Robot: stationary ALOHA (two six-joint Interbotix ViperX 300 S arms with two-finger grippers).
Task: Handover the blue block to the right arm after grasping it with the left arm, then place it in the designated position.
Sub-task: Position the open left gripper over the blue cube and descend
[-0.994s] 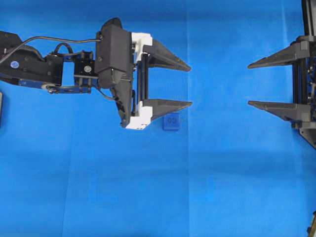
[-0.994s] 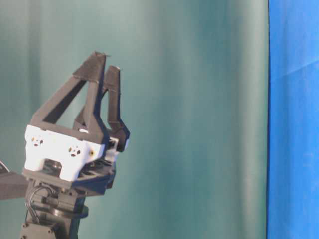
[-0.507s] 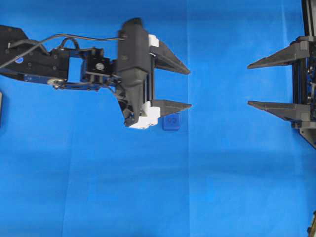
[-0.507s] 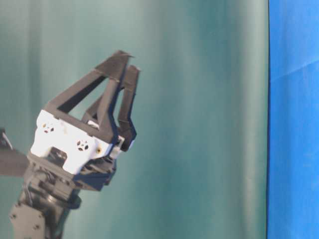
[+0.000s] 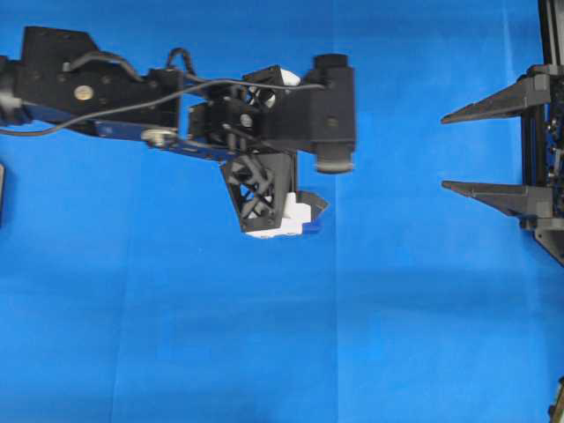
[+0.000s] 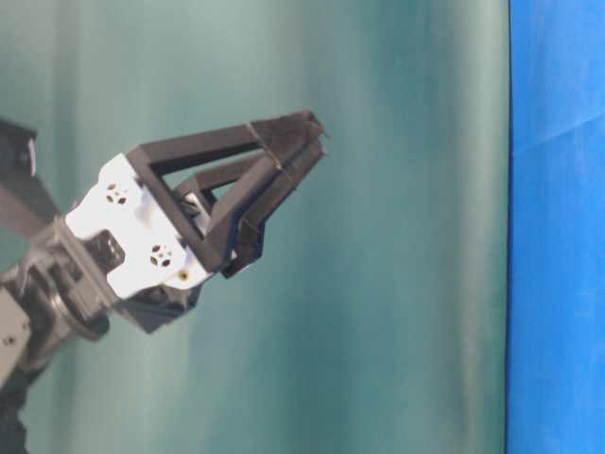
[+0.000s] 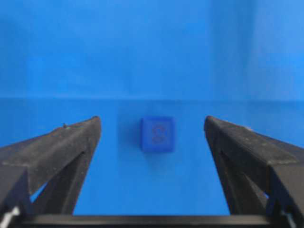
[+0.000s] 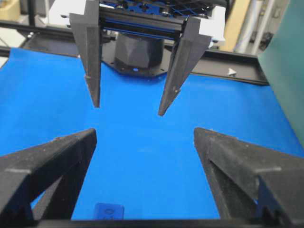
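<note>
My left gripper needs to shut on the opposite sides (image 5: pixel 311 226) (image 7: pixel 157 135) of the blue block, with the marked top of the block between its fingers.
The blue block (image 7: pixel 157 134) lies on the blue cloth, centred ahead of and between the two open fingers of my left gripper (image 7: pixel 152 121), untouched. In the overhead view the left gripper (image 5: pixel 308 150) points down over the block, and only a dark-blue corner of the block (image 5: pixel 311 228) shows beside the gripper's white finger block. The right wrist view shows the block (image 8: pixel 109 211) low at the left, with the left gripper's fingers (image 8: pixel 92 61) hanging above the cloth. My right gripper (image 5: pixel 445 150) is open and empty at the right edge, well away from the block.
The blue cloth (image 5: pixel 264 352) covers the table. A green backdrop (image 6: pixel 406 284) fills the table-level view behind the tilted left gripper (image 6: pixel 307 137). A dark object (image 5: pixel 2 194) sits at the overhead view's left edge. A black frame (image 8: pixel 237 61) borders the cloth's far side.
The left gripper has swung from level to pointing down at the cloth and moved right, over the block. The block and the right arm have not moved.
</note>
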